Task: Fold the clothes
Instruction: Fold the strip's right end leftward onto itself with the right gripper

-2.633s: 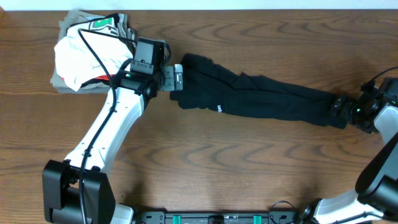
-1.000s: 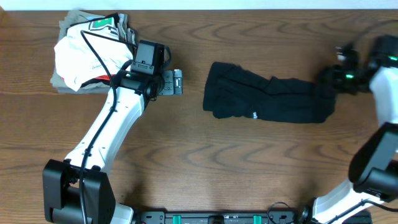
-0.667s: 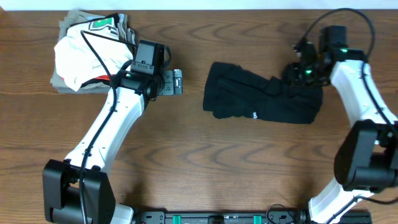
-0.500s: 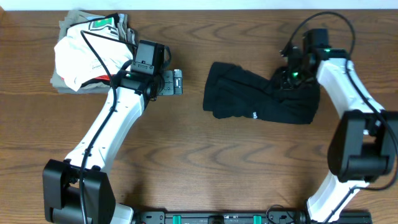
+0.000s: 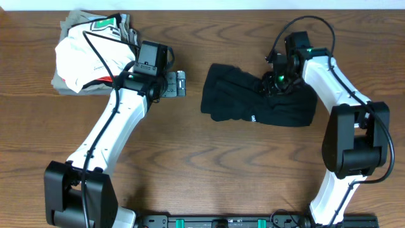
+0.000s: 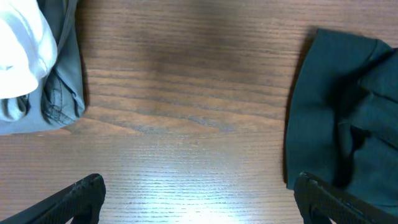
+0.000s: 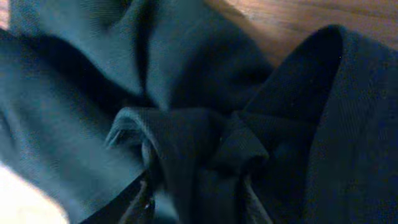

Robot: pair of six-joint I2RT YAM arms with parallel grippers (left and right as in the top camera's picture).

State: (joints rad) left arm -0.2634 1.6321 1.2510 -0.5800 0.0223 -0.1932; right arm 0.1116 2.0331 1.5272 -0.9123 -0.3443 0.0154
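Note:
I have my right gripper around a twisted heap at the middle of the shirt, so next I open it, lift it clear and then press down the flatter panel point(image 5: 296, 110) next to that heap with closed fingers.
The clothes point(image 5: 253, 101), a black shirt with a small white mark, lie bunched and doubled over at the table's middle right. My right gripper point(image 5: 269, 84) is down on the shirt's upper middle. In the right wrist view its fingers point(image 7: 146, 199) stand apart, with a twisted bunch of black fabric point(image 7: 199, 143) lying between them. My left gripper point(image 5: 179, 83) rests open just left of the shirt. The left wrist view shows that gripper point(image 6: 200, 190) wide apart over bare wood, with the shirt's left edge point(image 6: 348, 112) beside its right finger.
A white garment with green and red print point(image 5: 82, 54) lies on grey-olive garments point(image 5: 63, 82) at the far left corner, behind my left arm. The left wrist view shows their grey edge point(image 6: 62, 81). Bare wood runs along the table's front.
My right arm has swung left, carrying the shirt's right end over onto its middle, so the shirt is shorter. Its jaws have drawn closer together. The left arm has not moved.

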